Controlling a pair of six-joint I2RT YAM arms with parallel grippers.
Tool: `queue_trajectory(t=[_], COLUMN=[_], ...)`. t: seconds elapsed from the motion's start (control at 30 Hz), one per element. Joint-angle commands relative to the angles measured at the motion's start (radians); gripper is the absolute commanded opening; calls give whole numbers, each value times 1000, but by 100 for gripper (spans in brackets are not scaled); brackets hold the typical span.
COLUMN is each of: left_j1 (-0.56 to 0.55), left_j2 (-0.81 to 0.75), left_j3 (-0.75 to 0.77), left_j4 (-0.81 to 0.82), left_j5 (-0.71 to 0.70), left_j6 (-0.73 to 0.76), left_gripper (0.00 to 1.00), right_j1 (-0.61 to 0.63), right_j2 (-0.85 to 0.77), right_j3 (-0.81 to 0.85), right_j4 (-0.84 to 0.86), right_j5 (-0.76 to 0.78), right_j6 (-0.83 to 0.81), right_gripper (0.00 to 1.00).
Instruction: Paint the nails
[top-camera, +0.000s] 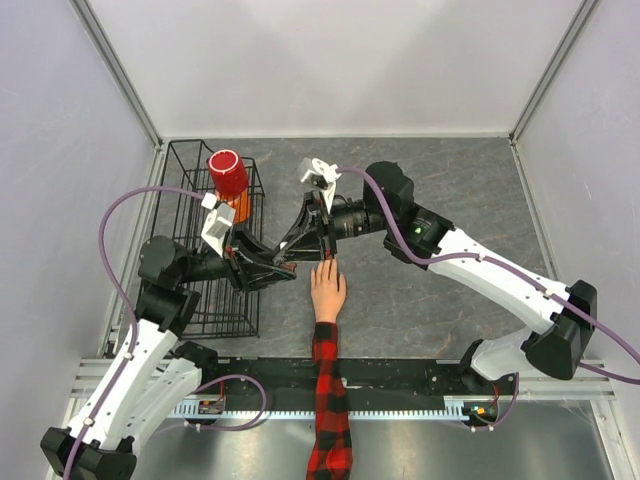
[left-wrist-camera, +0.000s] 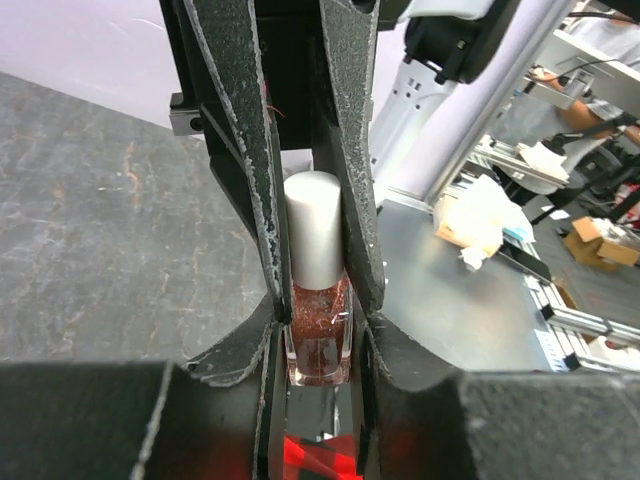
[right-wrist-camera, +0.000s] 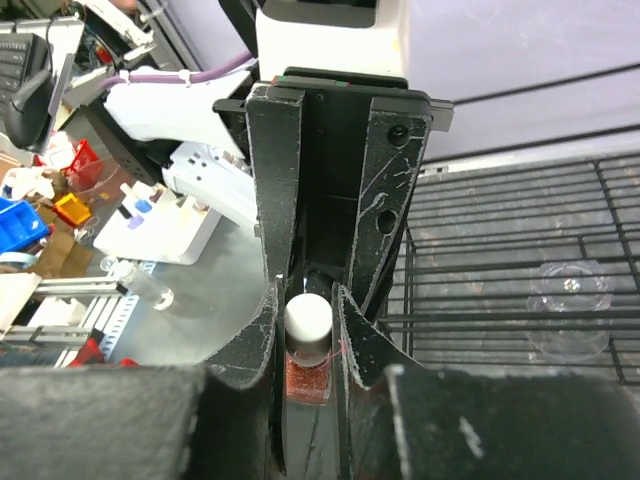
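Observation:
My right gripper is rolled over on the white cap, which still sits on the bottle. It should open, roll back and regrip the cap (right-wrist-camera: 308, 322) to unscrew it.
The peach mannequin hand (top-camera: 327, 290) with a red-and-black plaid sleeve (top-camera: 328, 400) lies palm down at the table's middle, fingers pointing away. Its nails (top-camera: 326, 263) are too small to make out. Both grippers meet just beyond the fingertips. My left gripper (top-camera: 292, 266) (left-wrist-camera: 318, 345) is shut on the glass body of a small bottle of red glitter nail polish (left-wrist-camera: 320, 335). My right gripper (top-camera: 312, 246) (right-wrist-camera: 308, 325) is shut on the bottle's white cap (right-wrist-camera: 308, 318), which also shows in the left wrist view (left-wrist-camera: 316, 230). The cap sits on the bottle.
A black wire basket (top-camera: 190, 300) stands at the left, under the left arm, with a red cup (top-camera: 228, 172) at its far end. A black rail (top-camera: 420, 375) runs along the near edge. Grey walls close the left, back and right.

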Motion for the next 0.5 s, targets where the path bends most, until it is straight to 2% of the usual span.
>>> queue_trajectory(t=[0.0, 0.07, 0.1, 0.2, 0.27, 0.3, 0.47], left_j1=[-5, -5, -7, -7, -7, -7, -7], left_j2=[-10, -10, -12, -14, -21, -26, -46], left_j3=[110, 126, 137, 149, 149, 146, 137], left_j4=[-178, -292, -318, -419, -449, -453, -459], left_j5=[-78, -172, -206, -309, -360, -375, -399], left_j6=[211, 303, 355, 427, 447, 459, 473], left_gripper=[2, 2, 2, 2, 2, 2, 2], right_j1=[-45, -46, -46, -40, -8, 19, 105], right_j2=[-40, -30, -22, -10, -17, -19, 21], right_j3=[30, 78, 120, 168, 182, 202, 299], right_j4=[-89, -190, -262, -341, -372, -384, -447], right_j5=[64, 237, 284, 475, 562, 655, 824], right_j6=[-6, -26, -22, 3, 1, -6, -2], right_gripper=[9, 25, 39, 62, 67, 71, 71])
